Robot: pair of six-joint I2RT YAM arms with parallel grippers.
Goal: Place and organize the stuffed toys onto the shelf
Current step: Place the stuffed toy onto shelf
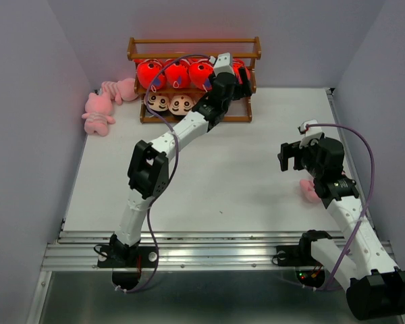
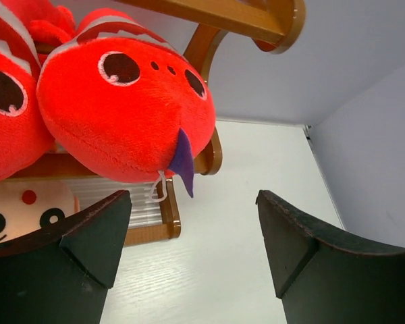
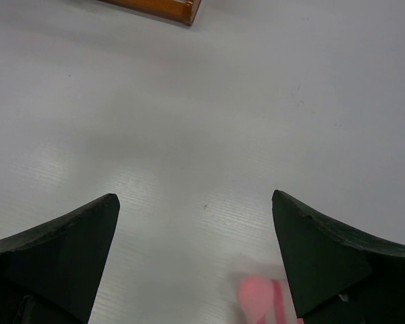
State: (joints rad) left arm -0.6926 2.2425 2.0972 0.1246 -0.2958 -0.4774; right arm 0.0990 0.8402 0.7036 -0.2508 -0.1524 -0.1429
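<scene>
Next, I move my right gripper next to the pink striped toy under my right arm and close it on its striped body [image 1: 309, 190] [image 3: 279, 304] beside its rounded end.
The brown wooden shelf [image 1: 194, 47] stands at the back of the table. Three red-orange fish [image 1: 177, 73] sit side by side on its middle tier. Another fish [image 2: 121, 101] fills the right end, and my left gripper [image 1: 233, 79] stands open right in front of it. In the left wrist view that gripper [image 2: 194, 202] has nothing between its jaws and the fish rests on the shelf rail [image 2: 212, 155] above them. Three boy dolls [image 1: 169, 102] sit on the lowest tier. My right gripper [image 1: 295, 152] is open over the table, with a pink striped toy [image 3: 263, 297] just behind its fingers.
Two pink striped toys [image 1: 98, 111] lie on the table left of the shelf, against the left wall. The pink toy [image 1: 310, 191] on the right lies under my right arm near the table's right edge. A corner of the shelf [image 3: 169, 8] shows at the top of the right wrist view.
</scene>
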